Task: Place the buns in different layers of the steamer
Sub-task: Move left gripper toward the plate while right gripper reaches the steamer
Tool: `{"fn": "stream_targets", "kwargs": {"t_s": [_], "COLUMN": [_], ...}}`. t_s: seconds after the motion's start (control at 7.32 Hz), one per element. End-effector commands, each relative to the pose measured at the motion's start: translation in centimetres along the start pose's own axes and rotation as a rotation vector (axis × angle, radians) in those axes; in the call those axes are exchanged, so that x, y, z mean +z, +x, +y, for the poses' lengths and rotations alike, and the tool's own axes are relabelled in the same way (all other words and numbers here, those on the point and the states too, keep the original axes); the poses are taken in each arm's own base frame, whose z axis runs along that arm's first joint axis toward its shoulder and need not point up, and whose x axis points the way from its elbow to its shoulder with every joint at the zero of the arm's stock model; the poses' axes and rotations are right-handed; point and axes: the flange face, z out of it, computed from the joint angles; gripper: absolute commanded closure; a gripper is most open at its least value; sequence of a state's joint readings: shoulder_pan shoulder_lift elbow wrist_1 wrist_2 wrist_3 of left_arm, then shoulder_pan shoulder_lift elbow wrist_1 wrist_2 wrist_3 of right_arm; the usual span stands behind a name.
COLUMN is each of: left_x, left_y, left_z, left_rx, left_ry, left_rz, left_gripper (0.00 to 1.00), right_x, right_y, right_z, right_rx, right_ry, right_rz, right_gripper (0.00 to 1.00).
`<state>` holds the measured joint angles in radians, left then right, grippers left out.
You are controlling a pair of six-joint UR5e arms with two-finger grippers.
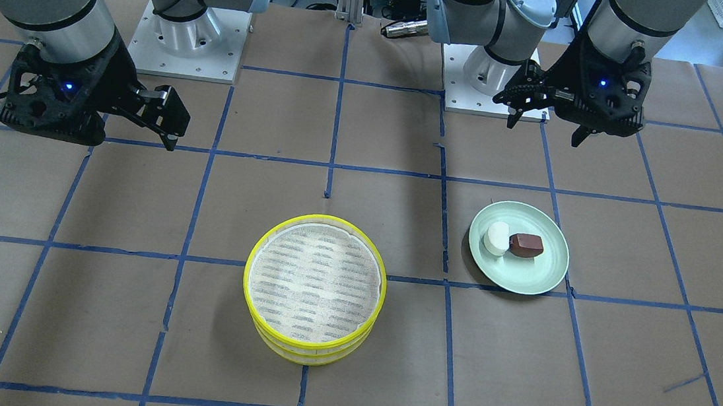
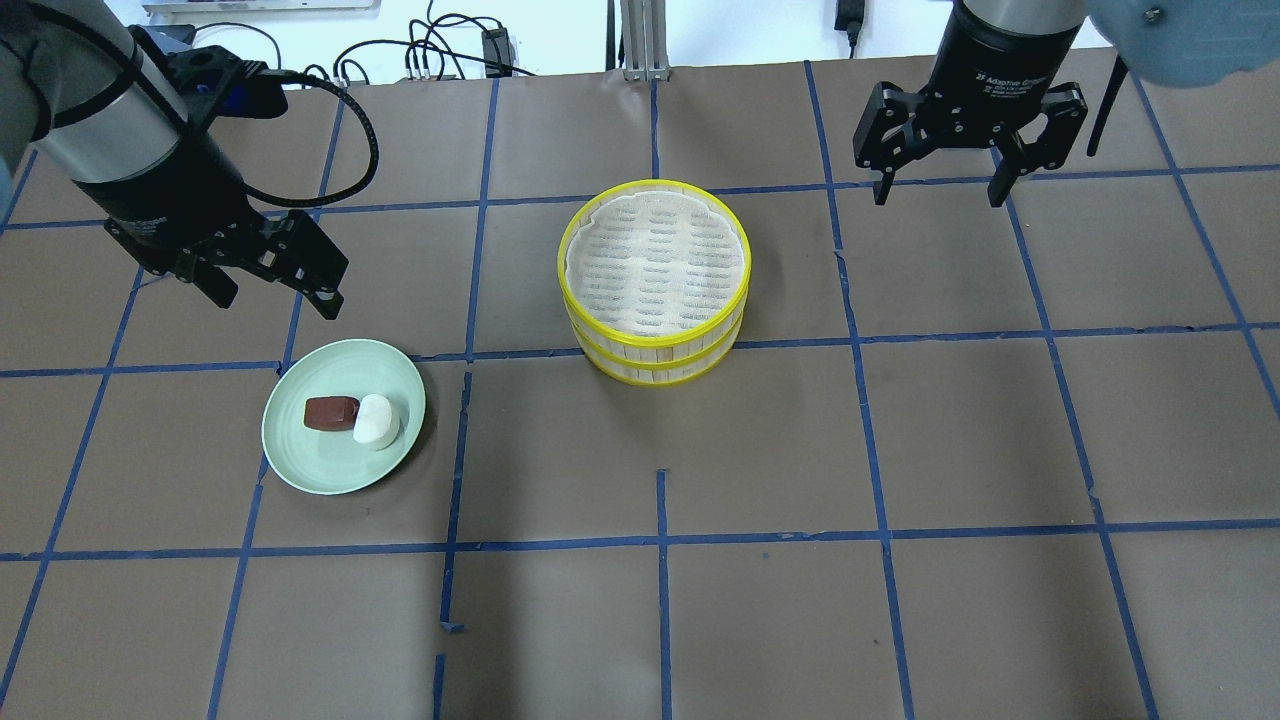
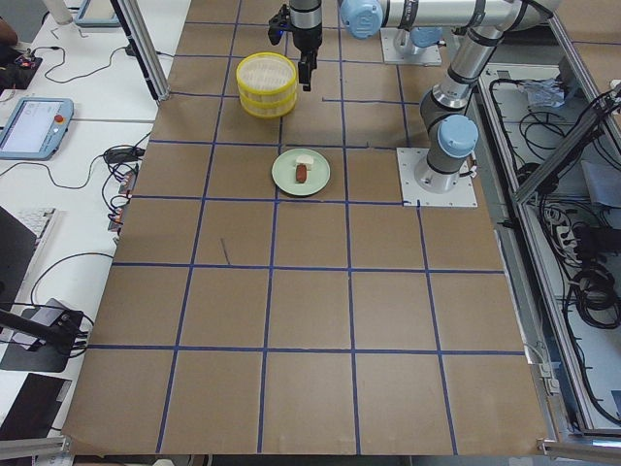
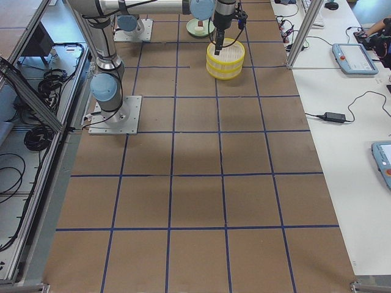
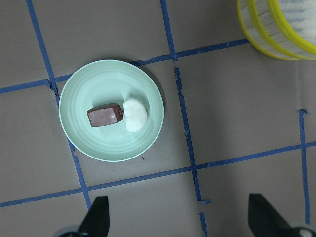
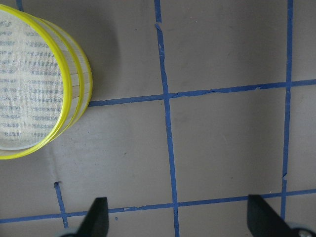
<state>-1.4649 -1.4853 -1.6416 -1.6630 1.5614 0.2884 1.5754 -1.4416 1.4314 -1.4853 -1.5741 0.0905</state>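
Observation:
The robot's right gripper will next close on the yellow rim (image 1: 254, 252) (image 6: 66, 101) of the steamer's top layer, on the side farthest from the pale green plate.
The two steamer layers are stacked mid-table, the top layer (image 2: 655, 262) on the lower layer (image 2: 655, 370), both with yellow rims; the top mesh is bare. The stack also shows in the front view (image 1: 313, 291). The white bun (image 2: 376, 420) and the reddish-brown bun (image 2: 330, 411) lie touching on the pale green plate (image 2: 335, 472). My left gripper (image 2: 272, 285) is open and empty, hovering just behind the plate; its wrist view shows both buns (image 5: 135, 114) (image 5: 104, 116) ahead. My right gripper (image 2: 938, 195) is open and empty, right of the steamer.
The table is covered in brown paper with a blue tape grid (image 2: 660, 540). The arm bases (image 1: 185, 40) stand at the robot's edge. Cables and devices lie beyond the table's far edge (image 2: 430, 50).

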Motion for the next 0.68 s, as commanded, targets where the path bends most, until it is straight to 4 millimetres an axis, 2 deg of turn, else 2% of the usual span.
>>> {"fn": "stream_targets", "kwargs": {"t_s": [0.0, 0.14, 0.27, 0.41, 0.55], "left_x": [0.1, 0.2, 1.1, 2.6, 4.9], "left_y": [-0.1, -0.4, -1.2, -2.4, -5.4], "left_z": [-0.1, 0.0, 0.2, 0.5, 1.1], "left_rx": [0.000, -0.005, 0.018, 0.034, -0.018], "left_ry": [0.002, -0.004, -0.026, -0.059, -0.124], "left_rz": [-0.001, -0.006, -0.004, 0.000, -0.030], "left_gripper": [0.00, 0.00, 0.00, 0.00, 0.00], "right_x": [0.1, 0.2, 1.6, 1.7, 4.1], "right_y": [-0.6, -0.8, -0.9, -1.2, -2.9], "right_z": [0.3, 0.3, 0.4, -1.1, -2.4], "right_rx": [-0.017, -0.017, -0.012, -0.012, 0.005], "right_ry": [-0.002, -0.003, -0.020, 0.084, 0.067], "right_rz": [0.004, -0.003, 0.000, -0.003, -0.012], "right_gripper": [0.00, 0.00, 0.00, 0.00, 0.00]}}
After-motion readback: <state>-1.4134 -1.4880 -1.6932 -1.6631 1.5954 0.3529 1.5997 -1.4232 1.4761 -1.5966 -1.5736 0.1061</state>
